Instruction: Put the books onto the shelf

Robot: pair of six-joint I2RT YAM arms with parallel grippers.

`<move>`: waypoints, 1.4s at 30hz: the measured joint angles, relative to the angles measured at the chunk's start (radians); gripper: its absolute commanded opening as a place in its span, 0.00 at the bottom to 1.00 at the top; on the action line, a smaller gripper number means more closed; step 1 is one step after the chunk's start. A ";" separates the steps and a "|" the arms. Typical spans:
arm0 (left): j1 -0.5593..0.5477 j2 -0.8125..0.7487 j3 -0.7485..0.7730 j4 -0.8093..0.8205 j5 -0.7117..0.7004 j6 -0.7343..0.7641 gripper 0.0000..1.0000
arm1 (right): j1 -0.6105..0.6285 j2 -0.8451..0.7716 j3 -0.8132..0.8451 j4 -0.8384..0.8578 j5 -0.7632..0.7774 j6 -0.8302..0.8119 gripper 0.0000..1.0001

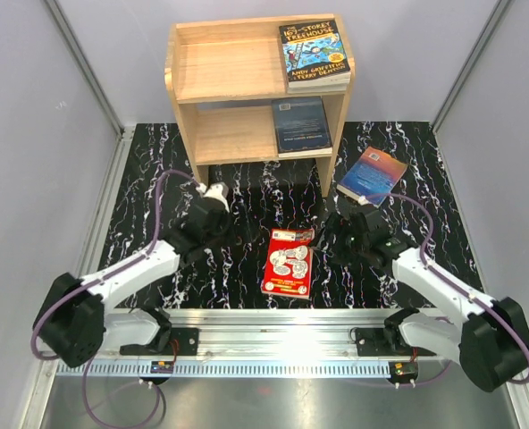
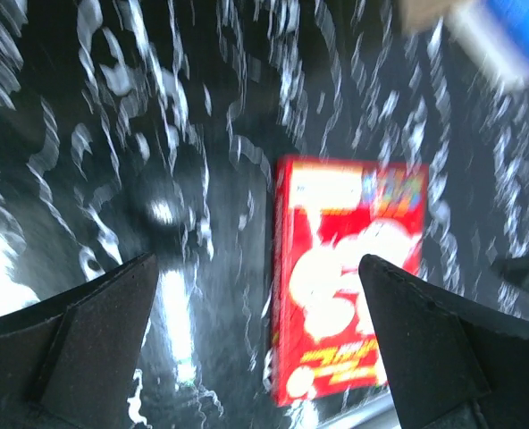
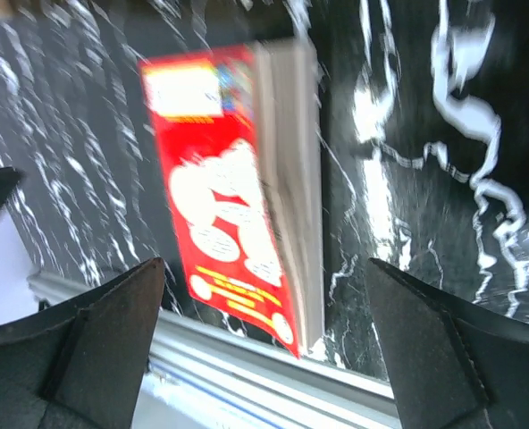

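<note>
Next, I bring the fingers of my right gripper closed on the middle of the red book's long page side (image 1: 312,262) (image 3: 296,201), across from my left gripper.
A red book (image 1: 288,262) lies flat on the black marbled mat between the two arms; it also shows as the red book (image 2: 349,277) and the red book (image 3: 229,188) in the wrist views. A blue-orange book (image 1: 372,173) lies on the mat right of the shelf (image 1: 238,89). The shelf's top tier holds a blue book (image 1: 314,54) and its lower tier a dark blue one (image 1: 300,125). My left gripper (image 1: 213,195) hovers left of the red book, open and empty. My right gripper (image 1: 340,223) hovers just right of it, open and empty.
A metal rail (image 1: 282,335) runs along the near edge with both arm bases on it. Grey walls (image 1: 32,134) close in the left, right and back. The shelf stands at the back of the mat (image 1: 247,197).
</note>
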 measured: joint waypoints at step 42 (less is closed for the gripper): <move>-0.196 0.086 -0.106 0.431 0.204 -0.198 0.99 | 0.148 -0.018 0.484 -0.370 0.069 -0.084 0.00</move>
